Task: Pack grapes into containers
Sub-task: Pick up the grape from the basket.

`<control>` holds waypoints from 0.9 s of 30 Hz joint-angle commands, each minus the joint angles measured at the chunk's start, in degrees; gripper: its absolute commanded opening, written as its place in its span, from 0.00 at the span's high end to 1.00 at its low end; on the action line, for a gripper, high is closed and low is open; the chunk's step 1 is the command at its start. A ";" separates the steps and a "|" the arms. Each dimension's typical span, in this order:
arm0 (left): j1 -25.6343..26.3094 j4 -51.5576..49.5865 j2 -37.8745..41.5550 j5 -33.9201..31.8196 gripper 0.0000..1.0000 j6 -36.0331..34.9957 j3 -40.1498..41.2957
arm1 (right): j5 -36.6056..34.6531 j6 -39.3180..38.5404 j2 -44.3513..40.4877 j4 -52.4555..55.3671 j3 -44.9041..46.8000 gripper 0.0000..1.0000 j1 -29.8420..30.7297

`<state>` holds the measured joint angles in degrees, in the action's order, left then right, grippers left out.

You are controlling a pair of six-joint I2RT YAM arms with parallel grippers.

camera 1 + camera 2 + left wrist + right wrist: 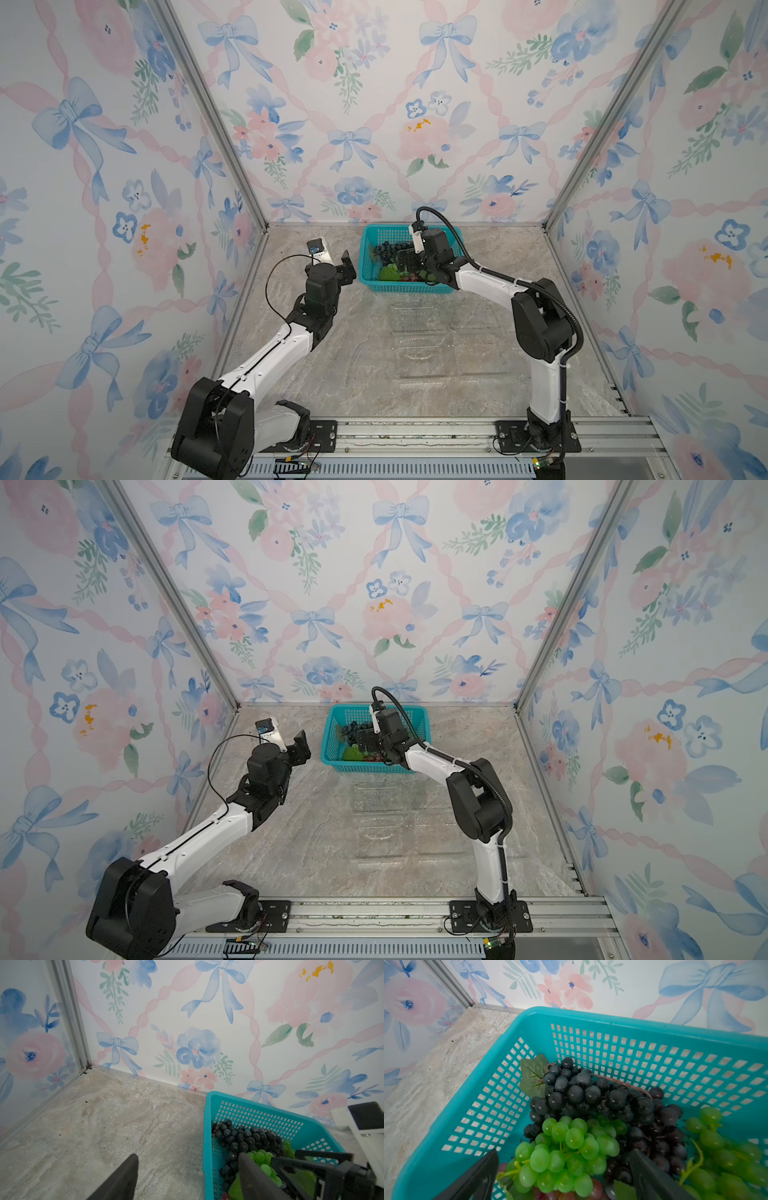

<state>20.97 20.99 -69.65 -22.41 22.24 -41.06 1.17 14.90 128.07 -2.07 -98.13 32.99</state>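
Next, I pinch only the green bunch's middle (563, 1163) before lifting, because dark purple grapes sit beside that nearer green bunch inside my right gripper's open fingers.
The grapes lie in a teal mesh basket (366, 266) at the back: a blue-black bunch (571, 1088), a green bunch (566, 1147), a dark purple bunch (660, 1126), a second green bunch (720, 1147) and red grapes (593, 1190) underneath. My right gripper (562, 1169) is down inside the basket, open, with one finger on each side of the nearer green bunch. My left gripper (347, 266) hovers open and empty just outside the basket's left wall (208, 1147). Clear containers (417, 332) (484, 332) lie opened flat on the table in front of the basket.
The basket stands near the back wall (374, 166). Floral side walls with metal posts (249, 199) close in the marble table (324, 365). The right arm's elbow (540, 328) hangs beside the right container.
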 commanded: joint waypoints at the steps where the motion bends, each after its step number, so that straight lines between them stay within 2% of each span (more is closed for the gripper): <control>1: 0.30 -2.78 -0.89 2.84 0.22 0.88 -1.43 | 1.95 3.57 3.73 1.61 -4.26 0.03 -0.53; 9: 0.28 -3.07 -1.61 2.32 0.22 -0.15 -1.78 | 1.33 4.70 6.80 4.44 -5.65 0.07 -0.47; 11: 0.29 -3.09 -1.73 1.80 0.22 -0.35 -1.90 | 1.33 4.77 7.19 4.87 -5.92 0.14 -0.56; 15: 0.26 -3.09 -1.92 1.55 0.22 -0.23 -1.88 | 2.47 4.96 8.62 7.41 -7.95 0.39 -0.71; 16: 0.22 -3.15 -1.92 1.70 0.22 -0.27 -1.78 | 2.56 5.05 9.07 8.15 -8.63 0.41 -0.82; 17: 0.29 -3.20 -1.94 1.74 0.22 -0.20 -1.78 | 2.84 5.10 9.33 8.40 -8.80 0.40 -0.83; 19: 0.28 -3.15 -1.79 1.73 0.22 0.04 -1.54 | 3.30 5.40 9.67 8.78 -9.10 0.29 -0.74; 21: 0.28 -3.18 -1.68 1.56 0.22 0.22 -1.25 | 3.11 5.28 9.98 9.09 -9.36 0.23 -0.59; 27: 0.23 -3.29 -1.28 1.66 0.22 0.67 -1.16 | 2.41 5.37 10.83 10.27 -9.77 0.28 -0.64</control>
<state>20.97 18.48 -71.07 -20.51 22.41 -41.69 3.66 20.16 136.44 5.34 -106.45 32.62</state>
